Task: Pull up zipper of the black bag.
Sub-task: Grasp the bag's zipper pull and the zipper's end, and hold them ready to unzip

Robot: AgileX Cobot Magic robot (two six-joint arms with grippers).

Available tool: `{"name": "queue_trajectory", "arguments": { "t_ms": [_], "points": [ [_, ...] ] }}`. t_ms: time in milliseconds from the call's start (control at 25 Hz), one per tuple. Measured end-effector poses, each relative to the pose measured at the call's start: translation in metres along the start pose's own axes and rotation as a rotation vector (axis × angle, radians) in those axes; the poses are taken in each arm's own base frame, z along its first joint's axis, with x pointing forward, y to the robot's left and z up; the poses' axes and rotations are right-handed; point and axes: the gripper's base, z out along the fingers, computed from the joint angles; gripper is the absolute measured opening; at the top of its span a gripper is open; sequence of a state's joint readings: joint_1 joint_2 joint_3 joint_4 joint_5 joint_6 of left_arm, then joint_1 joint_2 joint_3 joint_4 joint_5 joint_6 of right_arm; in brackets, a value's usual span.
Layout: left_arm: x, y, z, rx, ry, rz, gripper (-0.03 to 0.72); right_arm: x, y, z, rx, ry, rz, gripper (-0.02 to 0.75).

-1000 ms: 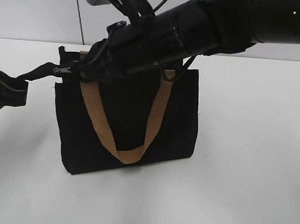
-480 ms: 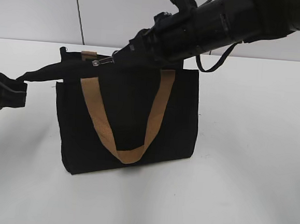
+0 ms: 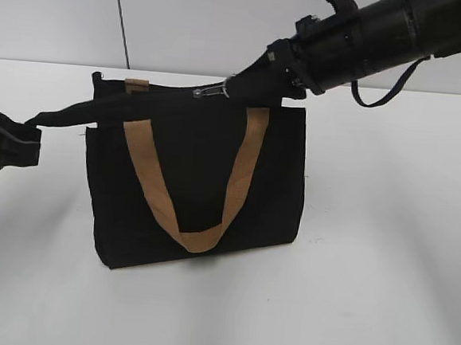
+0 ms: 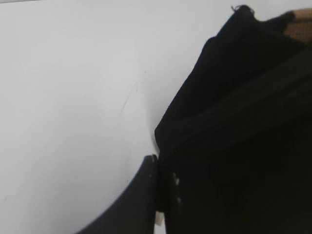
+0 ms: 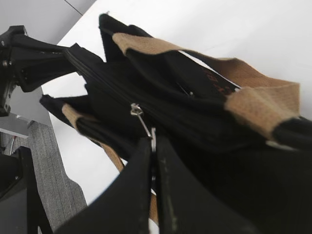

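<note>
The robot's right gripper will release the zipper pull tab just above the tan handle's end (image 3: 261,97) nearest the robot's right arm.
The black bag (image 3: 206,178) stands upright on the white table, its tan handle (image 3: 189,237) hanging down the front. My right gripper (image 3: 231,88) is shut on the silver zipper pull tab (image 3: 208,92) at the bag's top edge, right of the middle. In the right wrist view the tab (image 5: 141,119) runs from the zip line into my closed right gripper (image 5: 153,141). My left gripper (image 3: 33,129) is shut on the bag's black end tab (image 3: 67,113) and holds it stretched out to the left. In the left wrist view, black fabric (image 4: 234,126) is pinched at my left gripper (image 4: 163,195).
The white table (image 3: 382,272) spreads around the bag, and a pale wall stands behind. A thin dark cable (image 3: 120,20) runs down the wall at the back left. The right arm (image 3: 369,39) reaches in from the upper right above the bag.
My right gripper has moved right along the bag's top edge with the zipper pull tab, from near the left end to right of the middle. The left gripper has stayed put.
</note>
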State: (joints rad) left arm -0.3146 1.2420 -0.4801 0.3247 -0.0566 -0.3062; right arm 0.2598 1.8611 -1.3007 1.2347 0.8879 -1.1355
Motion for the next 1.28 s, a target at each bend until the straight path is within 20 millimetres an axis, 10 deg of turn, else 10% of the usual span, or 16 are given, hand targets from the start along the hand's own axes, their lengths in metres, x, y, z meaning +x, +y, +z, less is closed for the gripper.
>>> {"name": "queue_trajectory", "arguments": {
  "t_ms": [440,840,1080,1280],
  "points": [
    [0.000,0.000,0.000,0.001,-0.001,0.000,0.000,0.003,-0.028,-0.045,0.078,0.031,0.043,-0.001],
    [0.001,0.000,0.000,-0.001,0.006,-0.004,0.006,0.002,-0.015,-0.043,0.056,0.051,0.008,0.018],
    [0.006,0.002,0.000,-0.023,0.062,-0.122,0.185,0.000,0.005,-0.043,0.088,0.111,-0.070,0.253],
    [0.011,0.002,-0.008,-0.043,0.137,-0.224,0.342,0.006,0.016,-0.045,0.148,0.214,-0.056,0.290]
  ]
}}
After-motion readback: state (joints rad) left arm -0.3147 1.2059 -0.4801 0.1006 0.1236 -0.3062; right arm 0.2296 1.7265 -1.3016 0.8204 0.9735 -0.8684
